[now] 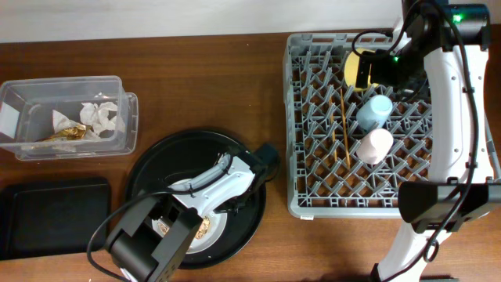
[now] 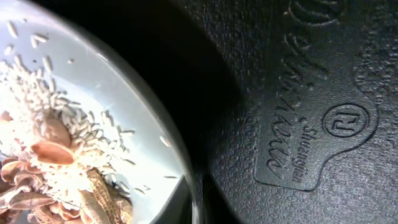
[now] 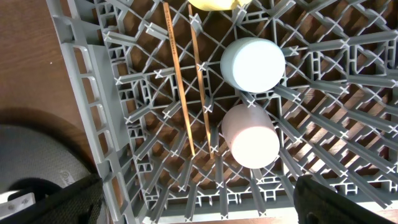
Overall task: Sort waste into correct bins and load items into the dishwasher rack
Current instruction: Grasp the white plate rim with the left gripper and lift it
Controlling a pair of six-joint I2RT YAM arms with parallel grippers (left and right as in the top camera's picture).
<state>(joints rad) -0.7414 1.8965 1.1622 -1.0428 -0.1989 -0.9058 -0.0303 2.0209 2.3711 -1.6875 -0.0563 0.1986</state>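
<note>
The robot's left gripper will release the round grey-white plate on the large round black tray's side [image 1: 221, 191] that is nearest the dishwasher rack.
A round grey-white plate [image 1: 218, 229] with rice and brown food scraps [image 2: 56, 155] lies in the large round black tray [image 1: 149, 176]. My left gripper [image 1: 182, 221] hangs low over the plate's rim [image 2: 149, 130]; its fingers do not show clearly. My right gripper [image 3: 199, 205] is open and empty, high above the dishwasher rack [image 1: 292, 117]. The rack holds a yellow bowl [image 1: 353, 70], a light blue cup [image 3: 252, 65], a pink cup [image 3: 250, 137] and chopsticks [image 3: 180, 81]. The clear tub [image 1: 125, 117] holds white napkins [image 1: 98, 115] and a gold wrapper [image 1: 66, 135].
A flat black tray [image 1: 55, 215] lies at the front left, below the clear tub. The left arm's links [image 1: 227, 176] cross the round tray. The right arm [image 1: 450, 117] stands along the rack's right side. Bare wood shows between the round tray and the rack.
</note>
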